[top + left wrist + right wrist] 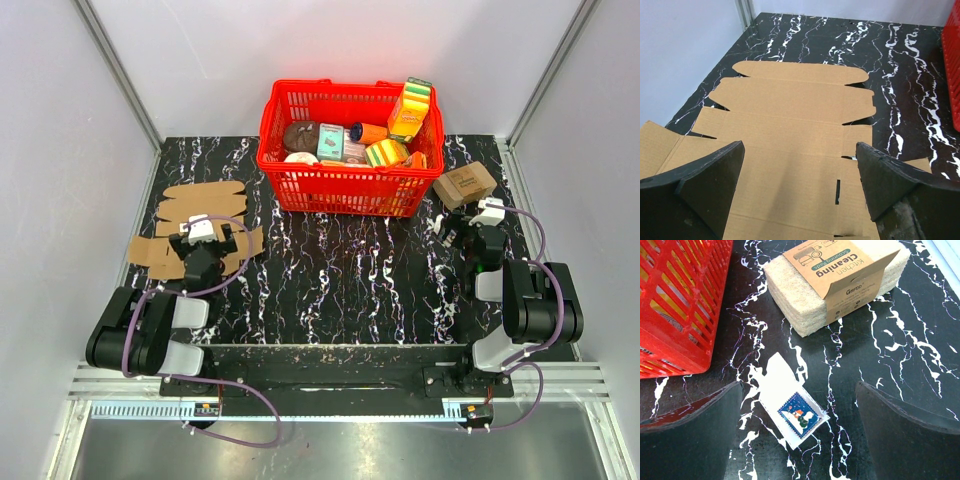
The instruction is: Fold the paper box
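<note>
Next, my left gripper grabs the paper box by its side flap's outer edge [262, 241] [929, 166], on the side nearest the red basket.
The paper box [185, 215] lies flat and unfolded on the left of the black marble table, a brown die-cut sheet with many flaps. In the left wrist view it [790, 130] spreads under and ahead of my fingers. My left gripper [203, 243] is open above the near part of the sheet, with the jaws wide apart and nothing between them [799, 165]. My right gripper [472, 232] is open over the table on the right side, empty [799, 405].
A red basket [345, 185] full of groceries stands at the back middle. A pack of cleaning pads in a brown sleeve [464, 184] lies right of it [837, 282]. A small white packet with a blue stamp [792, 407] lies between my right fingers.
</note>
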### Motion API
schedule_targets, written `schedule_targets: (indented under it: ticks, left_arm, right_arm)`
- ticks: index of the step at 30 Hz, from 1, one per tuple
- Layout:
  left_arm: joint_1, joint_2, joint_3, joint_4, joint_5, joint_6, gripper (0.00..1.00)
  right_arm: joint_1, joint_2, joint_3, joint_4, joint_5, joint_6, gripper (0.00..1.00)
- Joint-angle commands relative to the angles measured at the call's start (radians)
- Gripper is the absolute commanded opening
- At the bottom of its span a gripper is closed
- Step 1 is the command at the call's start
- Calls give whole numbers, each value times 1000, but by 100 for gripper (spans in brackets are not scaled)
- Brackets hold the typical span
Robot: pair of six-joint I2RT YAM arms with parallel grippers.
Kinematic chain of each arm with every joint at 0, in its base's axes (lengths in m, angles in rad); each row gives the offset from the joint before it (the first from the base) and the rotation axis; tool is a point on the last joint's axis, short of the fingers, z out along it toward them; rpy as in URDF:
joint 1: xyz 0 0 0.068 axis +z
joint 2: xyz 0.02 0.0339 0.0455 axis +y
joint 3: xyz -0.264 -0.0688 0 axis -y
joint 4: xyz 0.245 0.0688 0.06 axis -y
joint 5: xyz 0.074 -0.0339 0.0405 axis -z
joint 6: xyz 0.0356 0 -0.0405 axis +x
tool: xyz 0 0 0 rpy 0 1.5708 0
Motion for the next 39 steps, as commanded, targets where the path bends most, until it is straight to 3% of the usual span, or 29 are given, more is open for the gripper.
schedule_targets:
  ticks: [1, 5, 9, 13, 17, 19, 23, 28, 29, 32, 39]
  left_arm:
    - [-27, -22, -52, 164, -40, 15, 99]
    - [-56, -16, -105, 281, -52, 47, 99]
    - [-59, -12, -102, 291, -55, 57, 99]
    - [-63, -13, -98, 275, -54, 57, 99]
    - [-66, -16, -108, 295, -52, 60, 99]
    - [-130, -53, -110, 314, -172, 110, 99]
    - [-220, -277, -58, 54, -245, 170, 99]
    - [-226, -524, 77, -419, -308, -56, 99]
    - [-226, -545, 109, -534, -331, -90, 99]
    - [-226, -596, 161, -682, -376, -175, 99]
    - [-209, -622, 322, -1041, -243, -268, 99]
  right_arm:
    - [-1, -13, 23, 25, -2, -9, 99]
    - [-1, -14, 23, 27, -2, -9, 99]
    - [1, -55, 26, -2, 1, -8, 99]
    - [1, -175, 173, -356, 67, 29, 99]
    - [1, -232, 265, -537, 166, 151, 99]
    - [1, -264, 305, -620, 214, 205, 100]
    - [1, -310, 346, -717, 248, 221, 100]
    - [-1, -393, 383, -865, 358, 378, 100]
    - [-2, -408, 395, -907, 386, 403, 99]
    - [-5, -456, 431, -978, 355, 400, 99]
    - [-5, -542, 521, -1085, 164, 370, 99]
